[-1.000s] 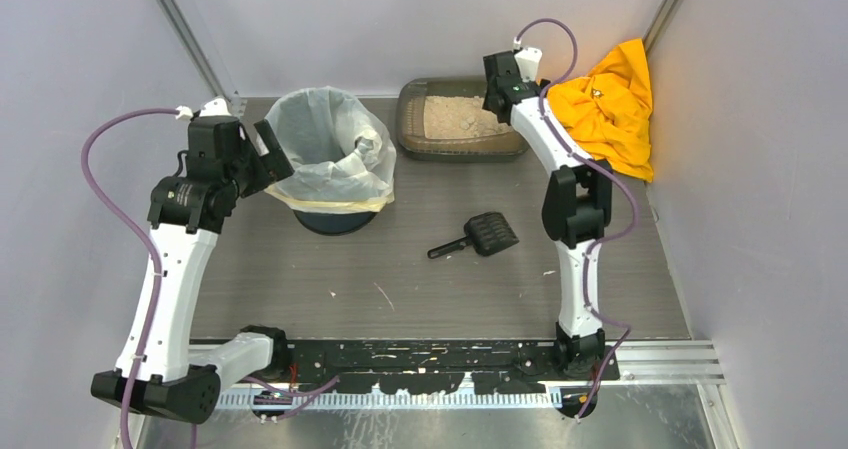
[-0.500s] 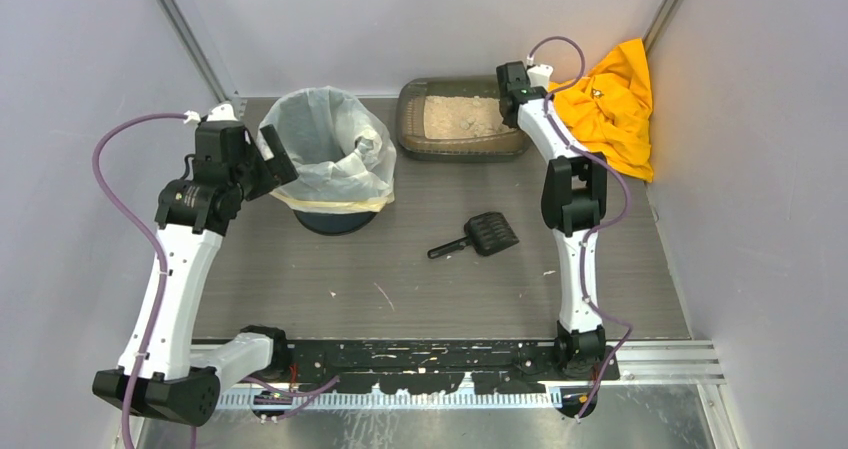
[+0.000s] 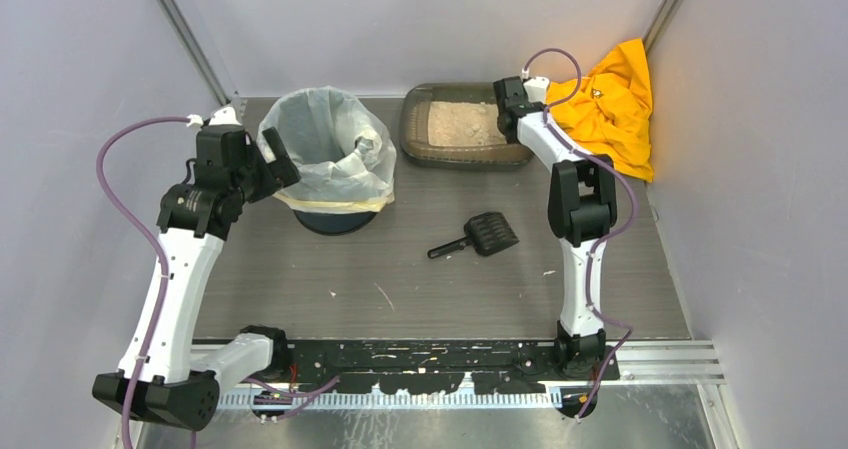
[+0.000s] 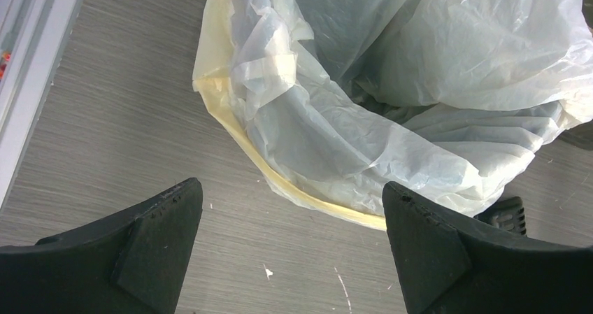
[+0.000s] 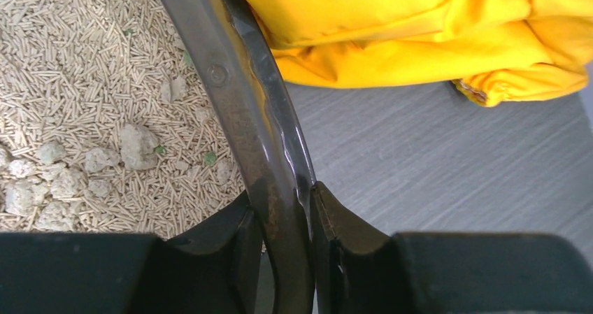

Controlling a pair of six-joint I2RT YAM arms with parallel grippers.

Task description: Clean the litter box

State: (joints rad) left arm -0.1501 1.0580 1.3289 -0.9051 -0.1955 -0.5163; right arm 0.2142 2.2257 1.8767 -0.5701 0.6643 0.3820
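The yellow cloth crowds the litter box's end rim, so my right gripper needs to draw the litter box back toward my base, clear of the cloth, and retake it on the long side (image 3: 523, 159) nearest me.
The litter box (image 3: 412, 135), a shallow brown-grey tray of pale pellets, stands at the back of the table. My right gripper (image 3: 509, 119) is at its right end. In the right wrist view that gripper (image 5: 283, 191) is shut on the tray's dark rim (image 5: 241, 83), one finger inside over the pellets and one outside. Several grey clumps (image 5: 136, 146) lie among the pellets. My left gripper (image 3: 276, 160) hangs open beside the left rim of the bag-lined bin (image 3: 330, 149). In the left wrist view the left gripper (image 4: 294, 195) holds nothing above the tabletop, near the bin's liner (image 4: 391, 83).
A small black slotted scoop (image 3: 480, 234) lies on the table in front of the litter box, left of the right arm. A yellow cloth (image 3: 605, 104) is bunched in the back right corner, close against the tray (image 5: 419, 34). Side walls stand near.
My right gripper has come down onto the litter box's right rim and closed on it. The tray has shifted slightly to the right. The left arm has hardly moved.
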